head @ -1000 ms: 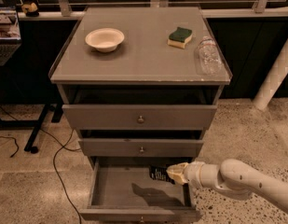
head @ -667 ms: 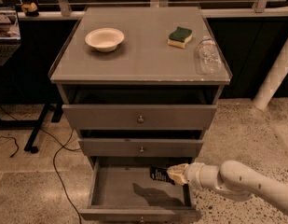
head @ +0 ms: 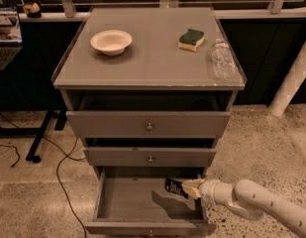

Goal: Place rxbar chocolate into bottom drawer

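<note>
The robot's gripper needs to release the rxbar chocolate on the bottom drawer's inside (head: pixel 179 201), toward the side of the drawer that is nearest the arm.
The rxbar chocolate (head: pixel 174 187) is a small black bar with pale lettering. My gripper (head: pixel 188 189) is shut on it and holds it over the right side of the open bottom drawer (head: pixel 127 205), just above its grey floor. The arm reaches in from the lower right. The bar's shadow falls on the drawer floor below it. The drawer's knob (head: pixel 150 233) shows at the frame's bottom edge.
Two other grey drawers (head: pixel 148 125) sit above, slightly pulled out. On the cabinet top stand a white bowl (head: pixel 111 41), a green-and-yellow sponge (head: pixel 191 39) and a clear plastic bottle (head: pixel 222 59). A black cable (head: pixel 58 177) lies on the floor at left.
</note>
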Controlling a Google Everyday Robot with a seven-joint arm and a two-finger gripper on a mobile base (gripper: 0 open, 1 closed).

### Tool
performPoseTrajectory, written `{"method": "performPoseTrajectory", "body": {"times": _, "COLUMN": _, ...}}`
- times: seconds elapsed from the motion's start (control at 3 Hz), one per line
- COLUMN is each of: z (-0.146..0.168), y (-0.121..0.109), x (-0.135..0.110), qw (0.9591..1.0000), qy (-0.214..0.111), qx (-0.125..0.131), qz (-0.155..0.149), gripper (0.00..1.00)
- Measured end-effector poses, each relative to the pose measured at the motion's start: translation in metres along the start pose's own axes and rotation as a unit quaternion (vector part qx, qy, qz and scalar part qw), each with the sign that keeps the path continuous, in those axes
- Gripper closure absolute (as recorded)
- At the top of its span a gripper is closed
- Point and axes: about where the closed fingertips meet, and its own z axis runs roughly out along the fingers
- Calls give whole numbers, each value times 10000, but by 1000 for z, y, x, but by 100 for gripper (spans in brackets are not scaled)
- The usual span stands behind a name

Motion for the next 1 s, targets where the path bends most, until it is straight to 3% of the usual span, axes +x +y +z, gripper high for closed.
{"method": "performPoseTrajectory", "body": {"times": 0.67, "z": 40, "y": -51, "x": 63, "qw": 9960, "qy": 148, "qx": 338, "qz": 818, "gripper": 100}}
{"method": "performPoseTrajectory", "body": {"times": 1.0, "z": 63, "y": -67, "x": 91, "qw": 9922, "qy": 455, "qx": 404, "qz": 1086, "gripper": 100}}
